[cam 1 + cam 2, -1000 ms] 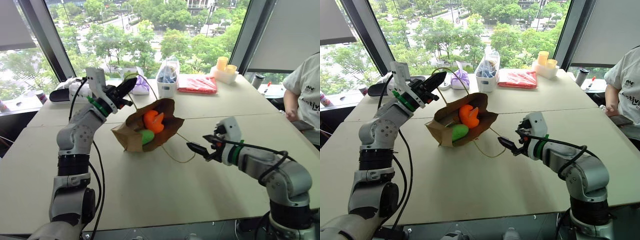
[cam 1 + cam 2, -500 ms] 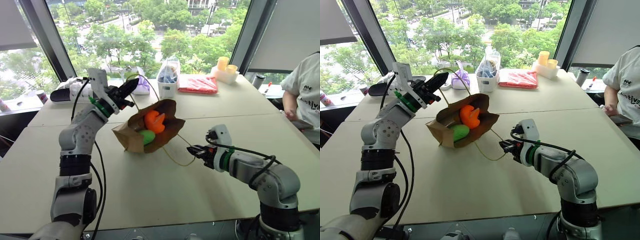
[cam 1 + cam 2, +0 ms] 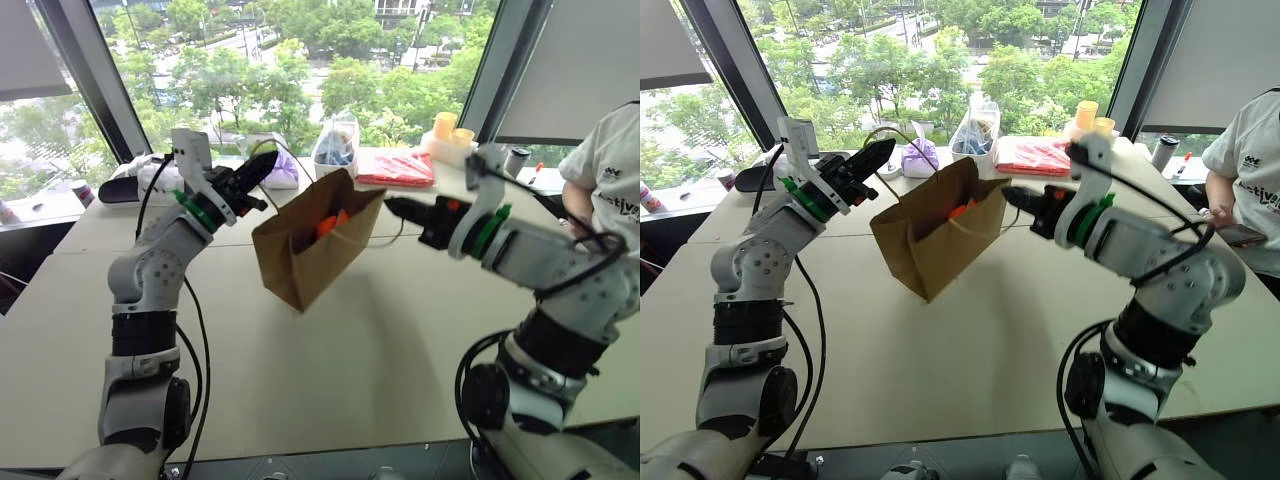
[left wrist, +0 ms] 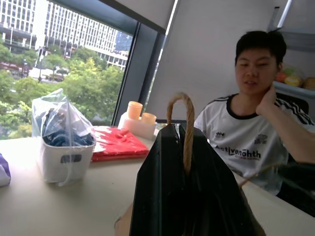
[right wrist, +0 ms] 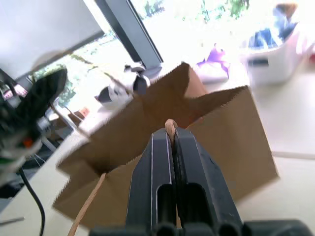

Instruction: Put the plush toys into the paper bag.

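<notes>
The robot's left gripper should release the brown paper bag upright on the open table (image 3: pixel 338 298) in front of the white basket.
The brown paper bag (image 3: pixel 312 245) hangs tilted between my two grippers with its mouth up. Its lower corner is at or just above the table (image 3: pixel 350 380). An orange plush toy (image 3: pixel 330 222) peeks out of the bag's mouth. My left gripper (image 3: pixel 262 165) is up at the bag's left side, shut on one tan cord handle (image 4: pixel 187 129). At the bag's right rim, my right gripper (image 3: pixel 392 207) is shut on the other cord handle (image 5: pixel 170 126). The inside of the bag is mostly hidden.
Behind the bag stand a white basket with a clear plastic bag (image 3: pixel 335 160), a purple pouch (image 3: pixel 284 172), a clear bag of red items (image 3: pixel 396 168) and yellow cups (image 3: pixel 446 128). A person (image 3: pixel 612 185) sits at the table's right end.
My right gripper shut on the cord lying on the table and rose sharply, pulling the bag from lying on its side to hanging mouth-up. The left gripper stayed put.
</notes>
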`<control>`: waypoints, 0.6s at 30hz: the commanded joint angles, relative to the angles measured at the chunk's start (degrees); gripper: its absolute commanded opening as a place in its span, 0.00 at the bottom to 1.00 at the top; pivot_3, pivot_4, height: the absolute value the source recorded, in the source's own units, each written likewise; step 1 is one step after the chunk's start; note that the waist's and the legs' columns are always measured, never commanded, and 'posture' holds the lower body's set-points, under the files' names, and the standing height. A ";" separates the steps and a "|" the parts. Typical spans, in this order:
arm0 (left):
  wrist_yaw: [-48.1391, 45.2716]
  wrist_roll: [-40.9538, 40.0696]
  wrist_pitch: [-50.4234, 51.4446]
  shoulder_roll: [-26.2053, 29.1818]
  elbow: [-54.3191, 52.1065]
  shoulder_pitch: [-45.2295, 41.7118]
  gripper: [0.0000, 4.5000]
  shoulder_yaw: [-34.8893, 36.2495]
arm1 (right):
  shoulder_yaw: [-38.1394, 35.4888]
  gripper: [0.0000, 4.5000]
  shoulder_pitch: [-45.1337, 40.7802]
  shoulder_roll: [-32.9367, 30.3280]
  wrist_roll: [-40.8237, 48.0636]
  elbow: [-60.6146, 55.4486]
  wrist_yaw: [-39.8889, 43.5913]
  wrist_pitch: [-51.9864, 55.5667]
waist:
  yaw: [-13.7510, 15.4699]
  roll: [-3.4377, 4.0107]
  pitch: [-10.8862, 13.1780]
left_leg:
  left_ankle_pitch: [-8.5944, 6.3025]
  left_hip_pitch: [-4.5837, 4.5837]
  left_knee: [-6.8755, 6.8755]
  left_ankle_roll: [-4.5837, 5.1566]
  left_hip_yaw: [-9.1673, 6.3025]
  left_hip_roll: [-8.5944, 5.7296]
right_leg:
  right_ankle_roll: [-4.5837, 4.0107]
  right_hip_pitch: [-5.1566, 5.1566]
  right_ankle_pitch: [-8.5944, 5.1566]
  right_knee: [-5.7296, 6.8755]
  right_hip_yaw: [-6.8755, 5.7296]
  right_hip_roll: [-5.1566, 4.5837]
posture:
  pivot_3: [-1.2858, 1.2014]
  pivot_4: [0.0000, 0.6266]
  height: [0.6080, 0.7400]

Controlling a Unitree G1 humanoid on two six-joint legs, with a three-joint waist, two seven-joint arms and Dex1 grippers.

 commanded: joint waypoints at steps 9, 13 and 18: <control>4.38 -0.12 2.40 -1.09 -5.83 5.18 0.00 -0.91 | -1.67 0.00 -0.64 0.71 4.03 4.57 -4.77 0.42 | 0.03 0.00 0.00 | 0.00 -0.02 0.01 0.00 0.04 0.03 | -0.03 -0.01 0.02 -0.01 0.01 0.01 | 0.52 0.24 1.00; 4.11 1.79 1.14 -1.63 -5.89 5.58 0.00 -2.87 | -0.27 0.00 2.77 0.69 4.53 3.43 -4.98 0.42 | 0.06 0.00 0.00 | 0.00 -0.02 0.01 0.00 0.04 0.02 | -0.03 0.00 0.02 -0.01 0.00 0.02 | 0.52 0.24 1.00; 5.10 1.12 1.17 -3.55 -6.69 3.71 0.00 -3.38 | 1.24 0.00 6.52 -0.75 4.14 1.54 -4.37 0.42 | 0.04 0.00 0.00 | 0.00 -0.04 0.02 -0.01 0.08 0.02 | -0.03 -0.02 0.02 -0.03 0.01 0.01 | 0.52 0.24 1.00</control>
